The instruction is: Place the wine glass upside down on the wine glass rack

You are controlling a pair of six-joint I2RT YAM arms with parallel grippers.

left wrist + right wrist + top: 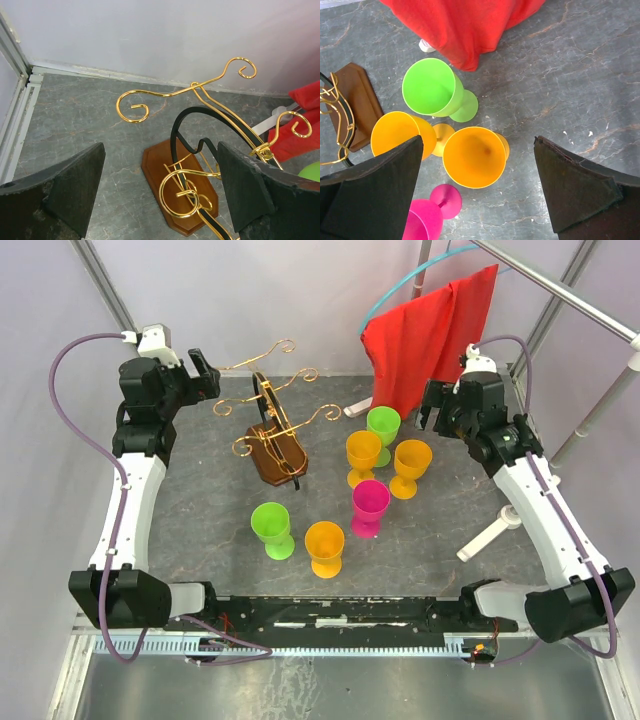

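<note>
The robot's right gripper should close on the green glass's rim [399, 421] [454, 95], on the side away from the wine glass rack, at the glass beside the red cloth.
The wine glass rack [277, 455] stands at the back left of the table, a brown wooden base [162, 162] with a dark post and gold scrolled wire arms [200, 92]. Several plastic wine glasses stand upright right of it and in front of it: green [383, 425], orange [411, 462] and pink [370, 502] among them. My left gripper [205, 375] hangs open above and left of the rack, its fingers [70, 185] empty. Also open is my right gripper [432, 405], above an orange glass [475, 157], with a green glass [427, 87] beyond it.
A red cloth [430, 335] hangs from a metal rail at the back right, close to the right arm. A white stand leg [490, 535] lies on the table's right side. A green glass [270, 525] and an orange glass [324, 542] stand nearest the front.
</note>
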